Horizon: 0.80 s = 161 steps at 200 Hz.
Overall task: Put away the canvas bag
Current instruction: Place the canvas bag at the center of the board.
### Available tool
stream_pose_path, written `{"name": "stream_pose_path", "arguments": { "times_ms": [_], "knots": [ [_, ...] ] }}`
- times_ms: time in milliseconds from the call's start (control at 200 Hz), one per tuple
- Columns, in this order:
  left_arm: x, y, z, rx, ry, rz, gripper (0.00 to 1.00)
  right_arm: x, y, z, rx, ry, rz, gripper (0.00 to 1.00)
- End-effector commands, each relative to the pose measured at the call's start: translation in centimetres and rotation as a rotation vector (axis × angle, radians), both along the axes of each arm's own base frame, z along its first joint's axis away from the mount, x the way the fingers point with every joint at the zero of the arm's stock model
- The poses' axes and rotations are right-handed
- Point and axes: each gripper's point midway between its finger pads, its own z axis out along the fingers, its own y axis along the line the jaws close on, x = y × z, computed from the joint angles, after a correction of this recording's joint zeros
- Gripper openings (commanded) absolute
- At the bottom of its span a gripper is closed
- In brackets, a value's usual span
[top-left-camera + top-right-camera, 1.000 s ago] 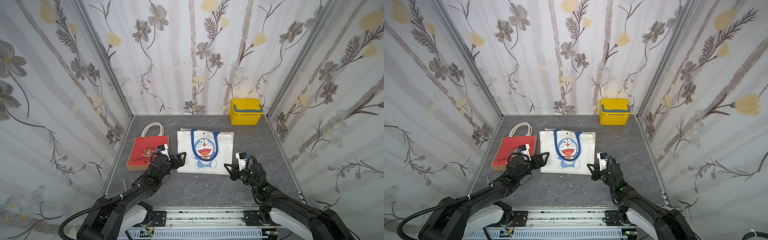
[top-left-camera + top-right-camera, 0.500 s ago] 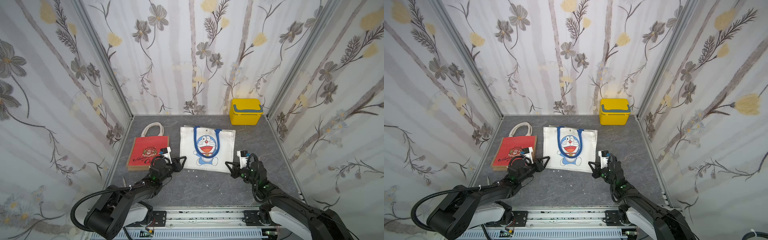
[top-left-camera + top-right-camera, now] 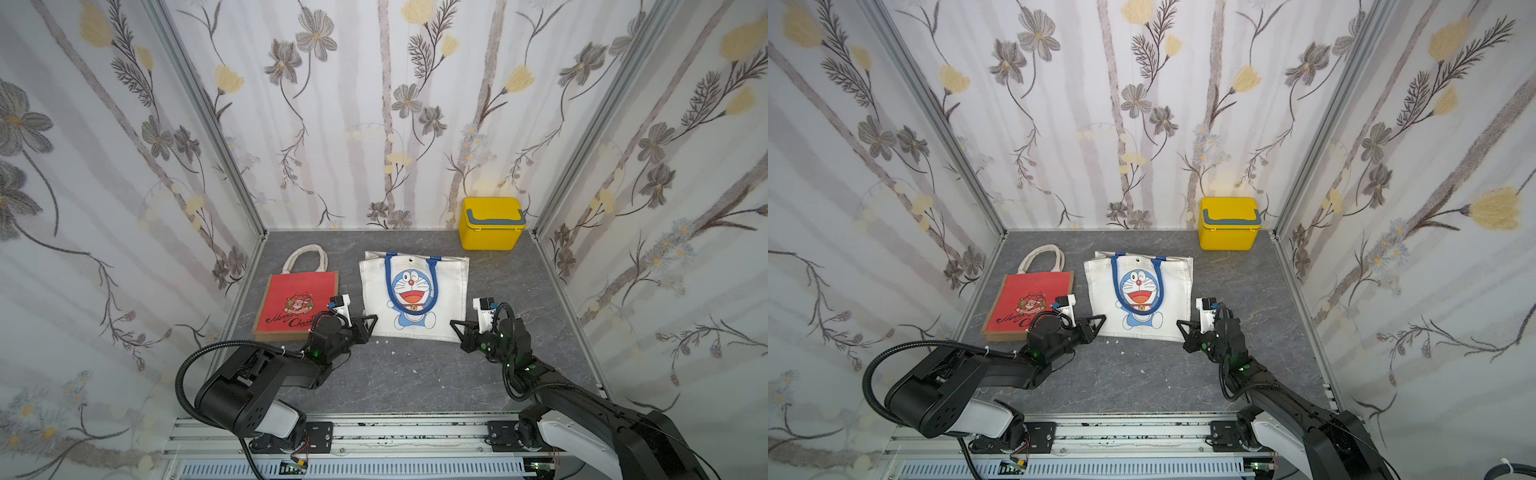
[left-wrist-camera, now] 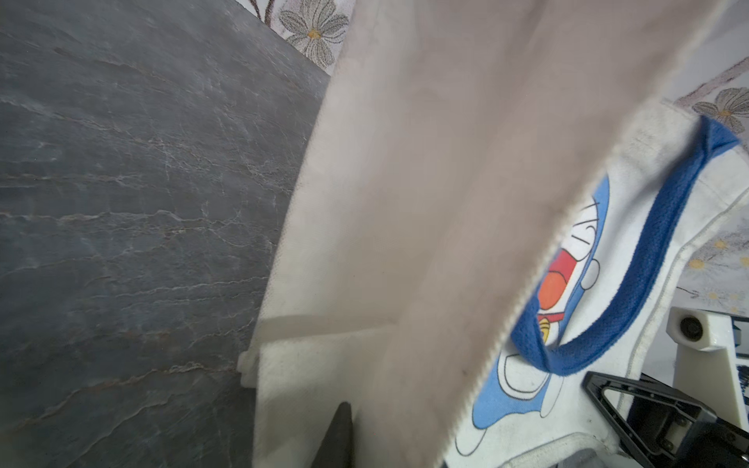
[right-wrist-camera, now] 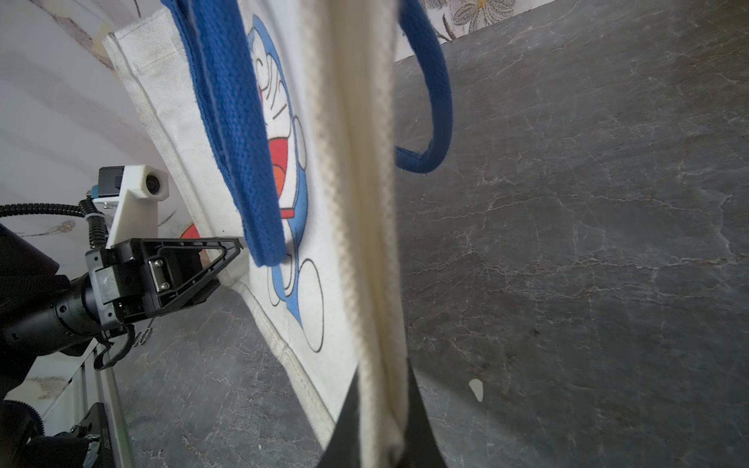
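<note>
The canvas bag is still upright with its side edges [image 4: 499, 351] held in both grippers, so both grippers should lower it next and lay it flat on the table.
The canvas bag [image 3: 451, 291] [image 3: 1177, 291] is white, with a blue cartoon cat and blue handles, and is held upright mid-table. My left gripper [image 3: 372, 319] [image 3: 1100, 319] is at its near left corner, shut on the cloth. In the left wrist view one dark finger [image 4: 340, 437] presses the bag [image 4: 425, 202]; cloth hides the other. My right gripper [image 3: 455, 324] [image 3: 1180, 323] is shut on the near right corner. In the right wrist view both fingers pinch the folded edge of the bag [image 5: 356, 202] at the right gripper [image 5: 383, 377], with the left gripper [image 5: 237, 245] across it.
A red Christmas tote [image 3: 299, 299] [image 3: 1030, 299] lies left of the canvas bag, beside my left arm. A yellow lidded box [image 3: 490, 224] [image 3: 1229, 224] stands in the back right corner. Flowered walls close three sides. Small white crumbs [image 3: 392, 353] dot the grey table.
My left gripper has gone from wide open to shut on the bag's near left corner. The bag has shifted slightly to the right. The right gripper kept its hold.
</note>
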Motion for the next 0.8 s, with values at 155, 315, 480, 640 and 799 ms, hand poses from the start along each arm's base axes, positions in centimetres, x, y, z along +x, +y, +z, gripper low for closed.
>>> {"name": "stream_pose_path", "arguments": {
  "times_ms": [155,315,480,640,799],
  "knots": [
    [0.7,-0.8,2.6,-0.02,-0.048,0.016,0.0,-0.3,1.0,1.9,0.046,-0.042,0.06,0.04],
    [0.2,-1.0,3.1,-0.011,-0.04,0.011,0.0,0.2,0.8,1.9,0.066,0.044,0.009,0.04],
    [0.0,0.9,2.0,0.051,0.145,0.16,0.0,-0.4,1.5,1.4,0.112,0.161,0.027,0.03],
    [-1.3,2.4,3.4,0.034,0.213,0.25,0.0,-1.1,1.2,1.8,0.164,0.197,0.01,0.06],
    [-0.3,1.4,1.3,0.098,0.263,0.224,0.0,0.0,-0.4,0.0,0.076,0.211,-0.06,0.05]
  ]
}}
